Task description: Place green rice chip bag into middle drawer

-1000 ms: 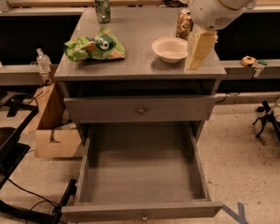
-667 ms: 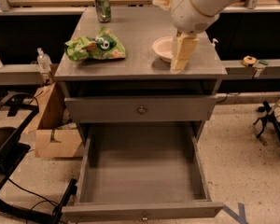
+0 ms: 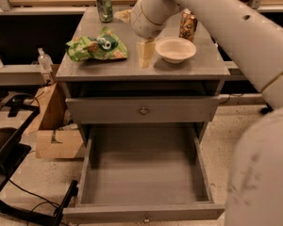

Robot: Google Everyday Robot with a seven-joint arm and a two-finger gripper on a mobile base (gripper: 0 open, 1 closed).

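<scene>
The green rice chip bag has a crumpled middle (image 3: pixel 94 47) between its two ends, and my gripper will go there next and close on it.
The green rice chip bag (image 3: pixel 96 46) lies crumpled on the left part of the grey cabinet top (image 3: pixel 188 72). My gripper (image 3: pixel 145 55) points down at the cabinet top, between the bag and a white bowl (image 3: pixel 175 49), a short way right of the bag and apart from it. It holds nothing that I can see. The middle drawer (image 3: pixel 144 168) is pulled fully out below, its inside bare, its front and brass knob (image 3: pixel 145 217) at the bottom edge. The drawer above it (image 3: pixel 142 110) is partly open.
A green soda can (image 3: pixel 104 6) stands at the back left of the top. A brown can (image 3: pixel 187 25) stands behind the bowl. A cardboard box (image 3: pixel 54 126) and a bottle (image 3: pixel 45 60) are left of the cabinet. My arm fills the right side.
My gripper has moved left, from the right of the bowl to the gap between bowl and bag. The bag and the drawers have not moved.
</scene>
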